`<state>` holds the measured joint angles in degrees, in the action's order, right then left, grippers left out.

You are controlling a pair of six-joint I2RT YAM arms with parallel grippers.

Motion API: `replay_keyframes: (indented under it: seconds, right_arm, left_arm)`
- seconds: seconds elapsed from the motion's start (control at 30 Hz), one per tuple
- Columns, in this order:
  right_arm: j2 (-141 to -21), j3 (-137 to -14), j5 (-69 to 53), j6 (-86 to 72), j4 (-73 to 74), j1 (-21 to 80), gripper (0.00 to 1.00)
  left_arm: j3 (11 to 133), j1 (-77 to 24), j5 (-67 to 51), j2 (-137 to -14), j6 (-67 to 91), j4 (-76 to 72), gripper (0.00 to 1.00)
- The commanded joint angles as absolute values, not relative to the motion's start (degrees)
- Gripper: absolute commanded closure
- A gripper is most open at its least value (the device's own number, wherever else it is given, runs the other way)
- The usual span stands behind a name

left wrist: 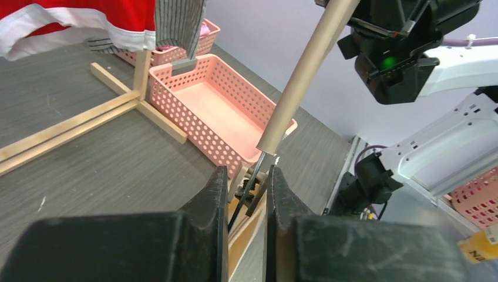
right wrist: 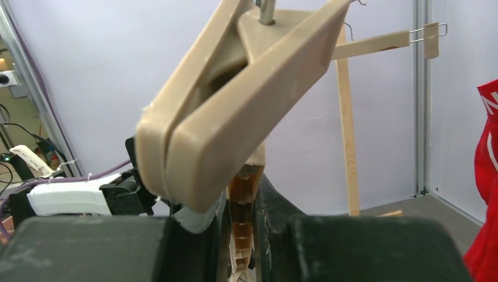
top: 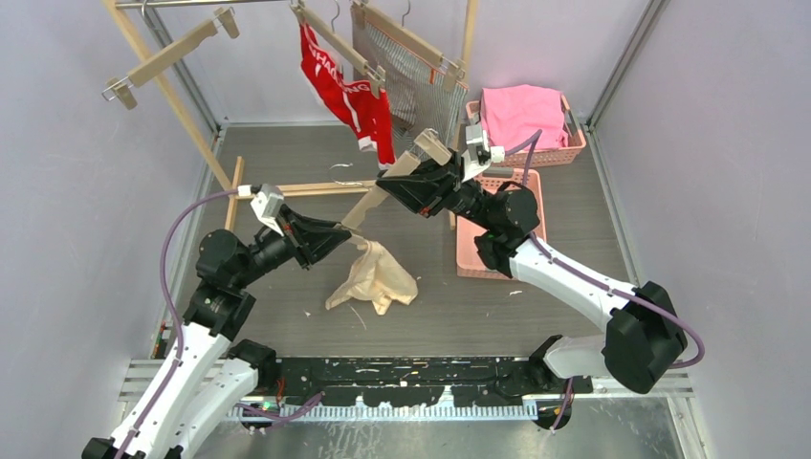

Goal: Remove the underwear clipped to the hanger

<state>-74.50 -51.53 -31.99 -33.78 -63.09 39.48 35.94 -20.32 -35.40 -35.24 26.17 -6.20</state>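
Observation:
The small clip at the hanger's lower end is all my left gripper pinches, so it should grab the hanger's bar (left wrist: 288, 108) before my right gripper opens.
A wooden hanger (top: 378, 191) slants between both grippers, off the rack. My right gripper (top: 394, 179) is shut on its upper part (right wrist: 242, 194), below a big clip (right wrist: 235, 100). My left gripper (top: 346, 229) is shut on the small clip at its lower end (left wrist: 253, 176). The cream underwear (top: 376, 277) lies crumpled on the table just below that end; whether it still touches the clip I cannot tell. The red underwear (top: 344, 91) and the grey striped underwear (top: 413, 81) hang clipped on hangers on the rack.
An empty hanger (top: 163, 57) hangs at the rack's left end. A pink basket (top: 478, 253) sits on the table under the right arm. Behind it a second basket holds a pink cloth (top: 521, 113). The rack's wooden foot bars (top: 306, 188) lie on the table.

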Motion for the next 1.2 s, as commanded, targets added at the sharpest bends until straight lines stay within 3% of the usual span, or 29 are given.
replay_keyframes:
  seconds: [0.0, 0.07, 0.13, 0.2, 0.37, 0.57, 0.9, 0.97, 1.07, 1.17]
  right_arm:
    - [-73.8, -52.2, -31.7, -34.5, -66.2, 39.6, 0.99]
    - [-73.7, -52.2, -31.7, -34.2, -65.8, 39.6, 0.99]
    - [-73.7, -52.2, -31.8, -34.2, -65.5, 39.6, 0.99]
    - [-73.6, -52.2, -32.1, -34.2, -65.3, 39.7, 0.99]
    - [-74.0, -52.1, -32.8, -34.9, -65.5, 39.7, 0.99]
    - [-74.0, -52.2, -33.1, -34.9, -65.6, 40.4, 0.99]
    - [-74.8, -53.5, -32.7, -34.8, -65.6, 41.0, 0.99]
    - [-75.2, -53.8, -32.6, -35.0, -65.7, 41.3, 0.99]
    - [-75.7, -53.7, -32.4, -34.9, -66.2, 41.7, 0.99]
    - [-76.2, -53.7, -31.6, -34.9, -66.9, 41.8, 0.99]
  left_arm:
    - [36.7, -20.4, -35.4, -34.1, 26.3, -11.0, 0.99]
    - [37.1, -20.4, -35.5, -33.7, 26.2, -10.6, 0.88]
    - [37.6, -20.4, -35.1, -33.1, 25.8, -9.6, 0.58]
    - [37.9, -20.4, -35.0, -32.4, 25.5, -9.7, 0.42]
    - [39.4, -20.4, -34.3, -32.2, 26.3, -12.3, 0.30]
    - [41.6, -20.4, -38.0, -36.7, 28.4, -15.6, 0.29]
    - [41.0, -20.5, -40.3, -40.0, 30.8, -19.4, 0.36]
    - [40.7, -20.5, -40.3, -40.0, 31.0, -19.7, 0.41]
    - [40.6, -20.5, -40.9, -40.2, 31.3, -20.0, 0.64]
    - [40.2, -20.6, -42.4, -41.0, 33.3, -22.1, 0.69]
